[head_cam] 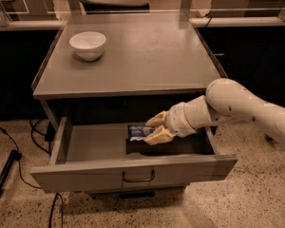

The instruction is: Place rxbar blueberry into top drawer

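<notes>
The rxbar blueberry, now held low over the drawer's floor, will go down on the top drawer's bottom behind the dark bar handle (134, 146), where my gripper will let go of it.
The top drawer (133, 171) stands pulled open below the grey table top, its dark bar handle at the centre of the front panel. My gripper (154, 128) reaches in from the right, inside the drawer's right half, low over its floor. Its pale fingers (156, 136) are closed on the rxbar blueberry (138, 131), a dark blue wrapper with pale lettering whose left end sticks out past the fingers. The bar's right part is hidden by the gripper.
A white bowl (87, 45) stands at the back left of the table top (147, 56). The drawer's left half (95, 144) is bare floor. Cables and a dark stand leg (4, 175) lie on the speckled floor at left.
</notes>
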Action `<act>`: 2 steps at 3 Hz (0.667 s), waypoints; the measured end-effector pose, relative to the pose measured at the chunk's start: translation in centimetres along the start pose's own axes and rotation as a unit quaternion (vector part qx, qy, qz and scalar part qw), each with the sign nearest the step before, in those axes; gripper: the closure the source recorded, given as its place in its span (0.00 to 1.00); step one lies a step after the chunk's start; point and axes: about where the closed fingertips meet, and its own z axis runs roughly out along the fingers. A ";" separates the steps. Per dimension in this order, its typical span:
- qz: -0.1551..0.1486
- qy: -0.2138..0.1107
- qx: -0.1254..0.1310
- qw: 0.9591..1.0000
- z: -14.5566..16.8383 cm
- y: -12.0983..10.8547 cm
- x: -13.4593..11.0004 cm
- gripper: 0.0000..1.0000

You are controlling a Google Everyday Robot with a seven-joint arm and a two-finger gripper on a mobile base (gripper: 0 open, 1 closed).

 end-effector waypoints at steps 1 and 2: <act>-0.011 -0.003 -0.010 1.000 2.3 0.7 0.6 1.00; -0.017 -0.004 -0.010 1.000 3.7 0.8 1.1 1.00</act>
